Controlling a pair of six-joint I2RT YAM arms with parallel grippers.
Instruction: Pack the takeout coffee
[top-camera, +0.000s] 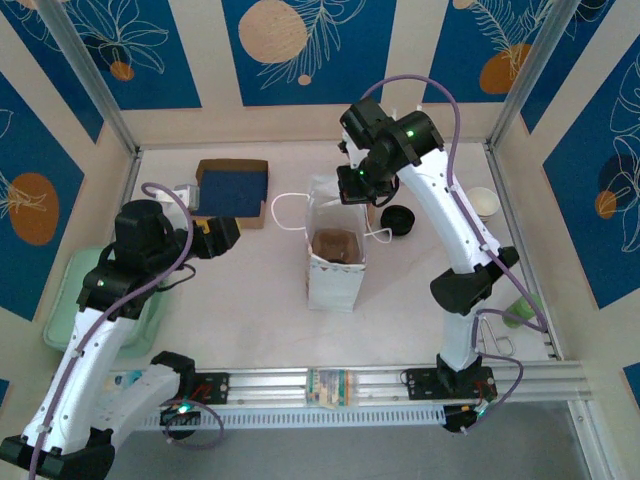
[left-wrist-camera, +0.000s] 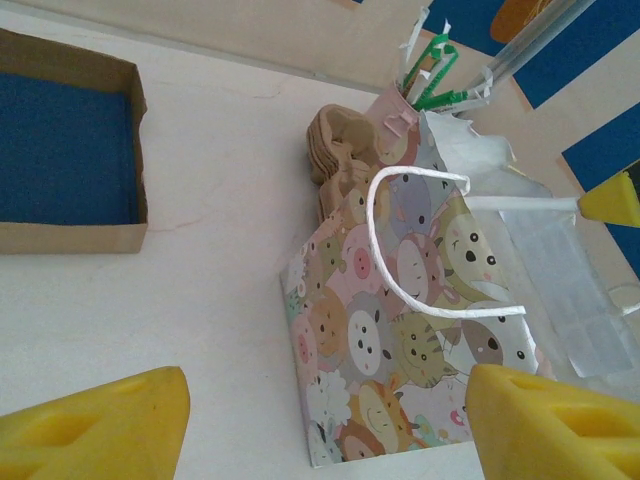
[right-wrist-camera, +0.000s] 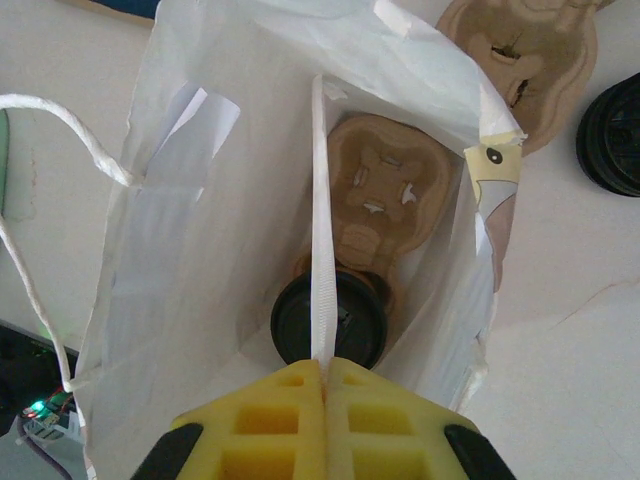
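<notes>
Next, I release the white straw from my right gripper across the brown pulp carrier inside the white paper bag (top-camera: 339, 254) (right-wrist-camera: 384, 236).
The takeout coffee (right-wrist-camera: 355, 325) stands inside the white paper bag (top-camera: 335, 262), its black lid showing beside a brown pulp carrier (right-wrist-camera: 380, 190) in the right wrist view. Just above the bag's mouth, my right gripper (right-wrist-camera: 325, 368) (top-camera: 352, 188) is shut on a white paper-wrapped straw (right-wrist-camera: 322, 270), which runs across the lid. My left gripper (top-camera: 222, 235) (left-wrist-camera: 330, 440) hangs open to the left of the bag, with nothing between its yellow fingers (left-wrist-camera: 110, 430). In the left wrist view the bag's side (left-wrist-camera: 400, 310) carries a cartoon animal print, and its handles lie loose.
A blue-lined cardboard box (top-camera: 232, 190) sits at the back left. Loose black lids (top-camera: 398, 220) and a paper cup stack (top-camera: 484, 202) lie right of the bag. More pulp carriers (left-wrist-camera: 335, 150) and green straws (left-wrist-camera: 430, 70) stand behind it. A green bin (top-camera: 75, 300) sits far left.
</notes>
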